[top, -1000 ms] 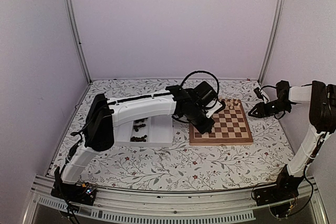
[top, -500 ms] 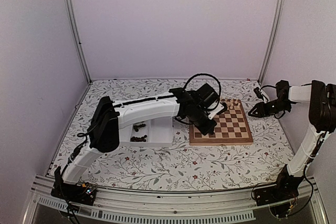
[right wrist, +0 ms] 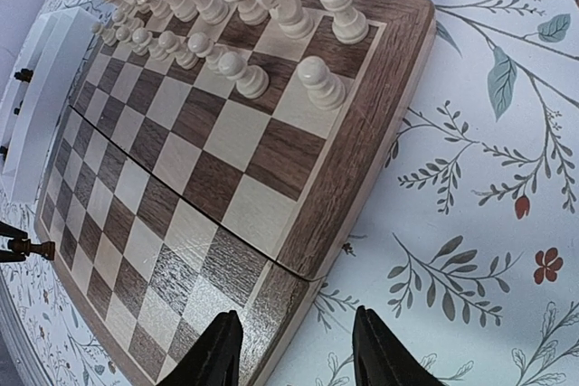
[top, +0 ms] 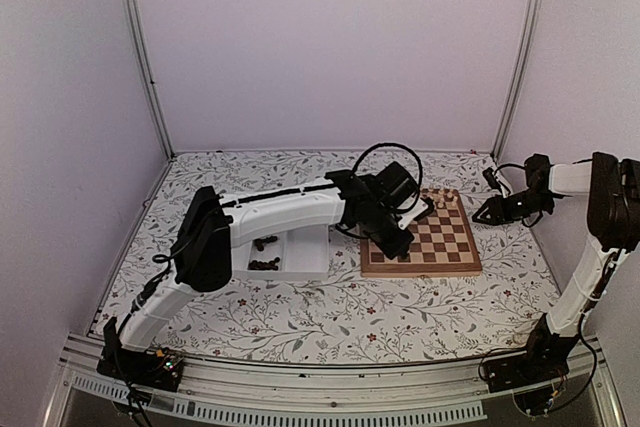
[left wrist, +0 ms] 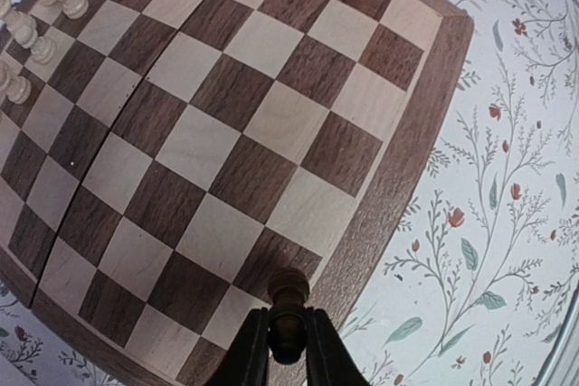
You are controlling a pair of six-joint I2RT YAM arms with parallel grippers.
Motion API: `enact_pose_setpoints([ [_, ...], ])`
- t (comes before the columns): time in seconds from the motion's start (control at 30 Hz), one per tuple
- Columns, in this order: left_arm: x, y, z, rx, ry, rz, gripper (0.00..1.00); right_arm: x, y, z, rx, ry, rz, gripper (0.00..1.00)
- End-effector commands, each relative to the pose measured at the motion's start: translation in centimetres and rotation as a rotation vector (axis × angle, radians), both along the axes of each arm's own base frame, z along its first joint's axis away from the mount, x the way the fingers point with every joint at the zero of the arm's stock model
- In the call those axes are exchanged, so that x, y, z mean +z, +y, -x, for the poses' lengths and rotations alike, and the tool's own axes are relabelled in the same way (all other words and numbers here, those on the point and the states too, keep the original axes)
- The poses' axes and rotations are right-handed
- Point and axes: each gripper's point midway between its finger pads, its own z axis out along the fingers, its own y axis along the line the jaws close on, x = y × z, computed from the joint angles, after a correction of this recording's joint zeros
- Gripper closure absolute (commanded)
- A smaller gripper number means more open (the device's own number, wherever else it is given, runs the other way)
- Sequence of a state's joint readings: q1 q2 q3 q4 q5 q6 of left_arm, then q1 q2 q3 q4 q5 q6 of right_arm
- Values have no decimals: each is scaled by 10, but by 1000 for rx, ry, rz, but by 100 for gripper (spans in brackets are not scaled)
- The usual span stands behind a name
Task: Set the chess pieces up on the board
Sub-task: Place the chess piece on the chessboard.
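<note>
The robot's left gripper should release the dark bishop, held upright over the board now, on the dark square [top: 403, 258] [left wrist: 281, 272] that is directly beneath it, along the near border of the board.
The board [top: 440, 242] lies right of centre, with pale pieces [top: 445, 195] along its far edge. My left gripper [top: 396, 238] is shut on a dark bishop [left wrist: 289, 288] and holds it upright over the board's [left wrist: 226, 133] near edge, above a dark square two along from the left corner square. More dark chess pieces [top: 264, 264] lie in the white tray [top: 305, 242]. My right gripper [top: 484, 213] is open and empty just off the board's right edge. In its wrist view the jaws [right wrist: 294, 359] straddle the board's [right wrist: 181, 160] border, and the held bishop [right wrist: 34, 249] shows at the far left.
Two rows of pale pieces [right wrist: 226, 20] fill the board's far end, also seen in the left wrist view [left wrist: 41, 6]. The white tray sits just left of the board. The floral tablecloth [top: 330, 317] surrounds both. Frame posts stand at the back corners.
My left arm has swung slightly right, its elbow moving toward the board, with the bishop still held over the board's near edge. The right arm has not moved.
</note>
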State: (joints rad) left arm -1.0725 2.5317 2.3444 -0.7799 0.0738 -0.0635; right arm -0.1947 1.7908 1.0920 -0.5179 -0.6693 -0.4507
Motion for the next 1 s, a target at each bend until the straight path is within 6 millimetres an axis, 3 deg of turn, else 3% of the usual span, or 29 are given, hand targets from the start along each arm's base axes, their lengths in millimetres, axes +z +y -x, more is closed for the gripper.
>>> enact_pose_setpoints([
  [0.0, -4, -6, -2, -5, -7, 8, 82, 1, 3, -3, 18, 2, -20, 55],
  [0.4, -8, -9, -1, -13, 3, 13, 79, -2, 3, -2, 20, 14, -24, 55],
  [0.67, -6, -13, -3, -9, -3, 33, 85, -3, 3, -2, 21, 20, -28, 55],
  [0.97, -5, -17, -7, 1, -14, 50, 85, -6, 4, -1, 25, 31, -36, 55],
])
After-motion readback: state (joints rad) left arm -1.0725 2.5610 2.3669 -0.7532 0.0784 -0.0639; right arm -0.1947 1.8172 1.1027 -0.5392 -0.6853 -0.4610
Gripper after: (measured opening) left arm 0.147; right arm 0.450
